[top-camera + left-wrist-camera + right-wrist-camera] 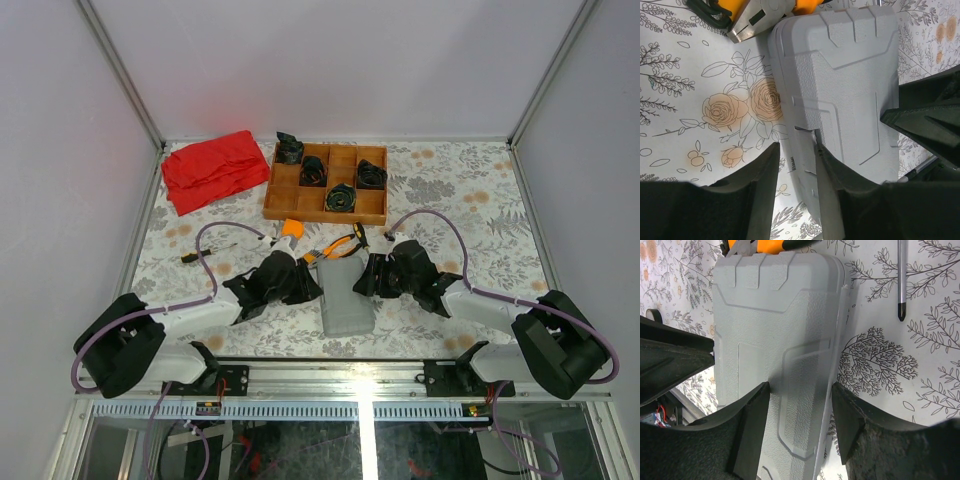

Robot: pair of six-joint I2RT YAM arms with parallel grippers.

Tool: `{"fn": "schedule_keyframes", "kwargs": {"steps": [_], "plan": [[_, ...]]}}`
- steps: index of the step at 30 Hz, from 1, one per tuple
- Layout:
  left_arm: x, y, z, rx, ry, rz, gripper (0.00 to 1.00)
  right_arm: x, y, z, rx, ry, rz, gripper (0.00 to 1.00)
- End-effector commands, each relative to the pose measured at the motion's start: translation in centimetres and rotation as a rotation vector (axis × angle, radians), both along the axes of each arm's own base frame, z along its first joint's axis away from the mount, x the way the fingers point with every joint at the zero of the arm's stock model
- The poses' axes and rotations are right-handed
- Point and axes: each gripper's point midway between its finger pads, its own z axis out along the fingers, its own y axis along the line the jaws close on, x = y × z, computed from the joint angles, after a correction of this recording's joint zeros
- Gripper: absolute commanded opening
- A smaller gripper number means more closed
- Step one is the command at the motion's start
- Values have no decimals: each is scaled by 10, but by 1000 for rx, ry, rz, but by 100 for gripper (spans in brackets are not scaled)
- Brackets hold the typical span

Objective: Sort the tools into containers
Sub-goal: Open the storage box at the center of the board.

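The fingers of my left gripper are on both sides of the grey tool case's edge at the latch, so next I back off, pinch just the latch (807,144) and swing the lid open.
The grey tool case (346,291) lies closed on the table between my two grippers. My left gripper (312,285) is open, its jaws straddling the case's left edge (790,165): one finger (827,170) rests on the lid, the other stands over the table. My right gripper (366,275) is open and straddles the case's right edge (827,390) in the same way. The orange-handled pliers (336,246) lie just beyond the case and show in the left wrist view (752,17). The orange tape measure (291,228) sits to their left. One screwdriver (205,251) lies far left. Another (361,236) lies beside the pliers, its shaft in the right wrist view (900,280).
A brown wooden compartment tray (282,196) with black coiled bundles stands at the back centre. A red cloth (213,168) lies at the back left. White walls with metal posts close in the table on three sides.
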Motion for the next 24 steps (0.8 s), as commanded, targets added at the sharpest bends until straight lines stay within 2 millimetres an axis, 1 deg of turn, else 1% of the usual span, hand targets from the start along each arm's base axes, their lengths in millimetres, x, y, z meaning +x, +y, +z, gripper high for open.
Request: {"fn": "schedule_keyframes", "kwargs": {"steps": [1, 6, 9, 11, 18, 24], "plan": [[-10, 26, -29, 147, 51, 26, 30, -12, -30, -32, -158, 77, -52, 57], [-7, 45, -33, 254, 52, 67, 20, -10, -36, -35, -194, 93, -92, 55], [-5, 57, -35, 325, 61, 98, 12, -10, -37, -36, -197, 98, -97, 55], [-5, 62, -36, 354, 64, 107, 9, -10, -37, -37, -195, 100, -98, 55], [-5, 67, -25, 347, 42, 128, 8, -12, -38, -39, -201, 106, -96, 55], [-5, 70, -23, 359, 34, 128, 8, -11, -38, -39, -203, 107, -97, 55]]}}
